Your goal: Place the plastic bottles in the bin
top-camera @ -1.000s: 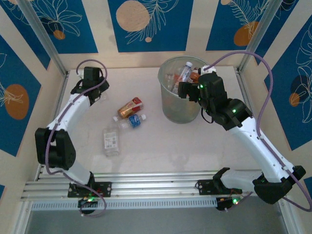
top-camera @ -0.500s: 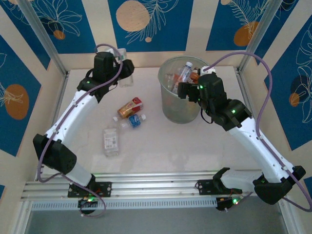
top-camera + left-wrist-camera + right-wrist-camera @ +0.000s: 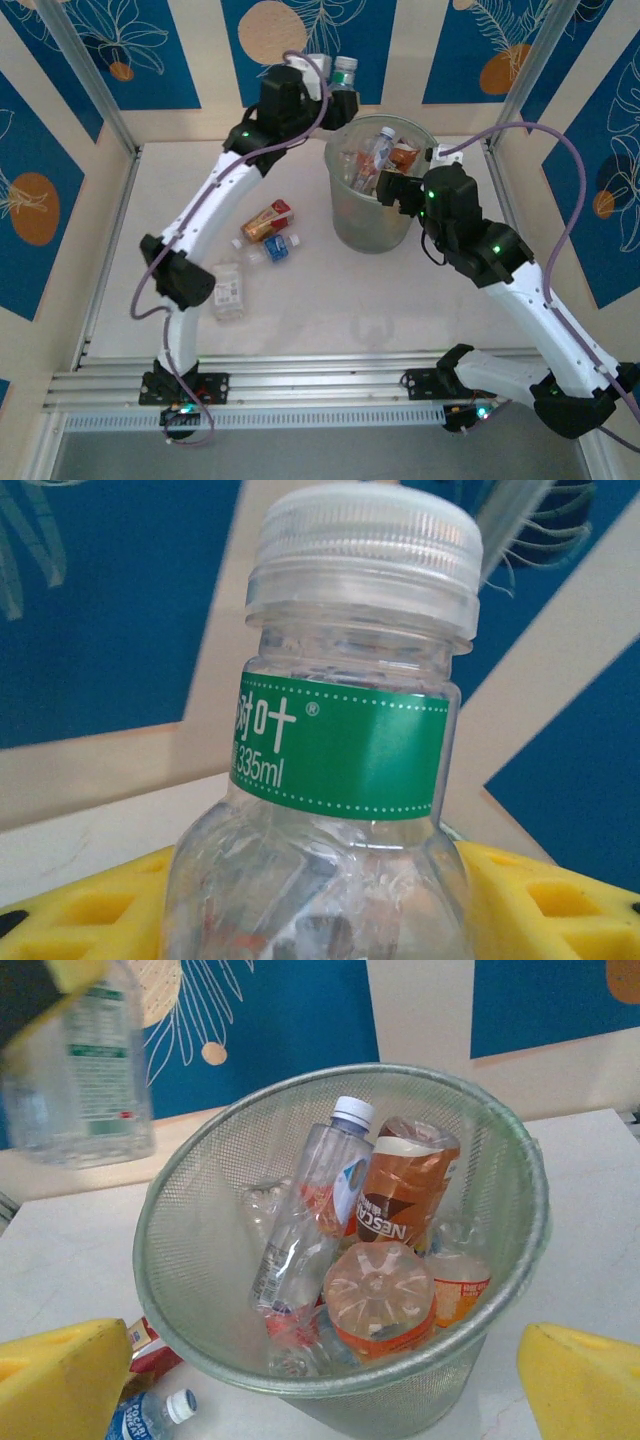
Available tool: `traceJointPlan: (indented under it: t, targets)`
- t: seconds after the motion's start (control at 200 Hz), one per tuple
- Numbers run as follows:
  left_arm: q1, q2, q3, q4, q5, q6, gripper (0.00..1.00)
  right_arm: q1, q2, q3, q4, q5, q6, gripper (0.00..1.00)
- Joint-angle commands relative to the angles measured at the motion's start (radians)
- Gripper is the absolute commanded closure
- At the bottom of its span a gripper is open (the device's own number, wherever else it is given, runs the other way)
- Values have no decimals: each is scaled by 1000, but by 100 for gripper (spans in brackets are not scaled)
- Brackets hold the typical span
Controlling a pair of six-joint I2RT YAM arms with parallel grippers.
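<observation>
Next, my left gripper lets go of the clear plastic bottle on top of the other bottles inside the mesh bin [image 3: 376, 161].
My left gripper [image 3: 332, 82] is shut on a clear plastic bottle [image 3: 345, 70] with a green label, held in the air just behind the bin's back-left rim. In the left wrist view that bottle [image 3: 340, 750] sits upright between my yellow pads [image 3: 60, 910]. The mesh-walled grey-green bin [image 3: 352, 225] holds several bottles, among them a clear one [image 3: 310, 1210] and an amber one [image 3: 405, 1195]. My right gripper [image 3: 388, 187] hangs open at the bin's right rim [image 3: 200, 1360] with nothing between its pads [image 3: 585, 1385]. The held bottle [image 3: 85, 1070] shows at upper left in the right wrist view.
Three bottles lie on the table left of the bin: a red-and-amber one [image 3: 267, 220], a small blue-labelled one [image 3: 275, 248] and a clear one [image 3: 228, 288]. Blue and cream wall panels stand close behind the bin. Metal rails run along the near edge [image 3: 320, 385].
My left arm has risen from the table's back-left corner and swung right with the green-labelled bottle to the bin's back rim. The right arm has shifted slightly.
</observation>
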Motion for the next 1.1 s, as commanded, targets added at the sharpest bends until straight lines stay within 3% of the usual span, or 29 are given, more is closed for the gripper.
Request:
traceJointPlan:
  t: [0.0,0.31,0.565,0.86,1.095]
  targets:
    - [-23,98,171,-73,86,146,47,8,-25,-16,29,49,25,1]
    - [-46,177,210,-80,95,330,47,10,-35,-13,20,62,15,1]
    - [-50,236,210,-78,100,362,46,10,-22,-11,22,48,21,1]
    - [-52,290,210,-101,29,412,46,10,-21,-8,14,45,20,1]
    - [-53,305,210,-110,-20,429,26,10,-10,-2,14,32,15,1]
